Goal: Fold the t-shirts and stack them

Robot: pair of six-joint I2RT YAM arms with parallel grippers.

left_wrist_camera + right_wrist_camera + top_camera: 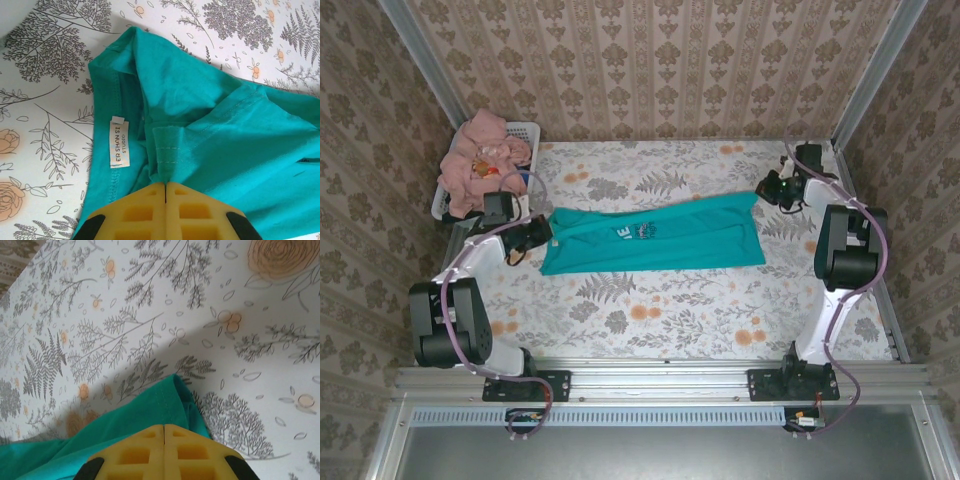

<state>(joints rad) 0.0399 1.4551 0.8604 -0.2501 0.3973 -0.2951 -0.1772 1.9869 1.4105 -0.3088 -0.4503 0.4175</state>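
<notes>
The robot's left gripper will release the stitched hem edge on the teal-green t-shirt [556,251] just in front of that shirt's neck label.
A teal-green t-shirt [655,238] lies stretched across the middle of the floral table, white lettering partly showing near its centre. My left gripper [538,234] is shut on its left end; in the left wrist view the yellow fingers [165,187] pinch a fold of teal cloth [170,150] beside the white neck label [118,142]. My right gripper [767,186] is shut on the shirt's far right corner, and the right wrist view has the hemmed teal edge [165,400] running under its closed pads. Salmon-pink t-shirts [480,160] are heaped in the basket.
The white slotted laundry basket [527,132] stands at the back left corner, close behind the left arm. Patterned walls enclose the table on three sides. Bare floral tablecloth [670,310] spreads in front of the shirt.
</notes>
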